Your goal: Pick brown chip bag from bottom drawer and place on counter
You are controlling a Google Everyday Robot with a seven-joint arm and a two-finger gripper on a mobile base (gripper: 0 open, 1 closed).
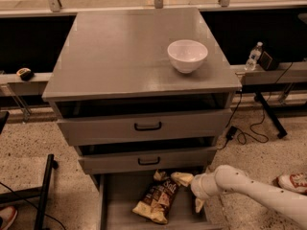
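My gripper goes over the brown chip bag next, to close on the bag's dark part (163, 189), leaving its tan end free.
The brown chip bag (156, 200) lies flat on the floor of the open bottom drawer (120, 202), its dark top toward the cabinet and its tan end toward the front. My gripper (191, 191) is down in the drawer at the bag's right side. It is open, with one tan finger (182, 178) by the bag's top right corner and the other (199, 205) pointing down near the drawer's right wall. It holds nothing. The grey counter (120, 56) tops the cabinet above.
A white bowl (187, 55) stands on the counter at the right. The two upper drawers (144, 128) are slightly ajar and overhang the bottom drawer. A water bottle (253, 56) stands on a ledge to the right. A shoe (292, 182) is on the floor at the right.
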